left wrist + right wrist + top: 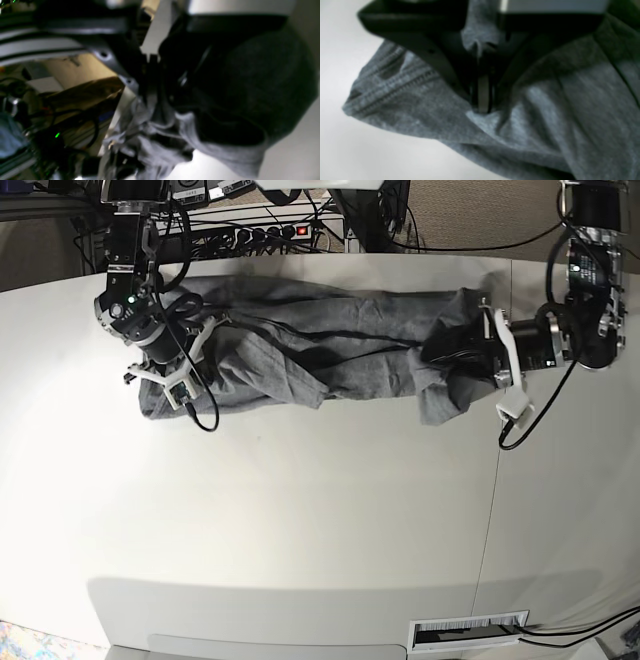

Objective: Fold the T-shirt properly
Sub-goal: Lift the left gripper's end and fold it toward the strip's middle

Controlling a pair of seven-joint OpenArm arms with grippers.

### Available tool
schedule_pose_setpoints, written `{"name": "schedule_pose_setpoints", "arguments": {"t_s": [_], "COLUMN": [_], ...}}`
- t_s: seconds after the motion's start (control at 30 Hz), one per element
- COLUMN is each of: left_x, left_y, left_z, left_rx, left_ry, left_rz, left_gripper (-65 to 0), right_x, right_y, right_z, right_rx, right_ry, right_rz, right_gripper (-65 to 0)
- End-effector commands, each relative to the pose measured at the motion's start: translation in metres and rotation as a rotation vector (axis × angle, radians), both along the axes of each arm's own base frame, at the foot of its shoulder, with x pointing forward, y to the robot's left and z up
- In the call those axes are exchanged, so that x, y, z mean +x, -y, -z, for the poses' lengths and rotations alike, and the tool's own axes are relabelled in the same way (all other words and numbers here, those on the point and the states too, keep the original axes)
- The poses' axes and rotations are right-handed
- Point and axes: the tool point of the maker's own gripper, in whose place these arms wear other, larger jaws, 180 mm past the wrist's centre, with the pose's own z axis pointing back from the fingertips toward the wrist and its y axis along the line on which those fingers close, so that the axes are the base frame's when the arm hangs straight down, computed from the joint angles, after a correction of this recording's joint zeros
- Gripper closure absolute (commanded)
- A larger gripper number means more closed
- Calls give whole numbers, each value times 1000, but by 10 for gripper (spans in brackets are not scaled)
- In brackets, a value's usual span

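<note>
Next, I lay the T-shirt's end on its wrinkled middle (335,367), beside the jutting grey fold, using my left gripper.
The heather-grey T-shirt (310,345) lies stretched across the far part of the white table (300,510), bunched into long wrinkles. My right gripper (172,350), on the base view's left, is shut on the T-shirt's left end; in the right wrist view its shut tips (483,100) pinch a fold of the grey fabric (545,112) near a stitched hem (387,85). My left gripper (448,350), on the base view's right, is shut on the T-shirt's right end; in the left wrist view the closed tips (152,100) hold gathered cloth (225,152).
A power strip with a red switch (275,230) and cables lie behind the table's far edge. A seam (495,480) runs down the table at the right. A white vent plate (468,632) sits at the front right edge.
</note>
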Motion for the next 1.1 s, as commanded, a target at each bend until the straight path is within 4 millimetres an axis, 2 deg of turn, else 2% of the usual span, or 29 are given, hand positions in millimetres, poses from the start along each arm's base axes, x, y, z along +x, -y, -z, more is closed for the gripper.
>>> {"name": "schedule_pose_setpoints", "arguments": {"t_s": [0.0, 0.13, 0.23, 0.4, 0.57, 0.67, 0.87, 1.07], "left_x": [8, 11, 11, 5, -16, -21, -6, 0], "left_y": [2, 15, 24, 27, 32, 38, 42, 41], "left_z": [-18, -20, -19, -8, 7, 10, 16, 20], "left_rx": [-64, -111, -131, -108, -111, -126, -76, -44], "left_ry": [48, 58, 54, 32, -36, -49, 32, 73], "left_rz": [-22, -47, -52, -57, -43, -40, -109, -135], "left_gripper": [0, 0, 0, 0, 0, 0, 0, 0], "right_x": [10, 10, 8, 8, 13, 14, 13, 13], "right_y": [-7, -26, -32, -26, -22, -23, -23, -23], "right_z": [-12, -9, -5, -4, -7, -9, -8, -8], "right_rx": [15, 11, -18, -49, -53, -50, -52, -51], "right_ry": [46, 37, 28, 27, 40, 46, 43, 43], "right_rz": [-24, -79, -109, -106, -94, -96, -95, -95], "right_gripper": [0, 0, 0, 0, 0, 0, 0, 0]}}
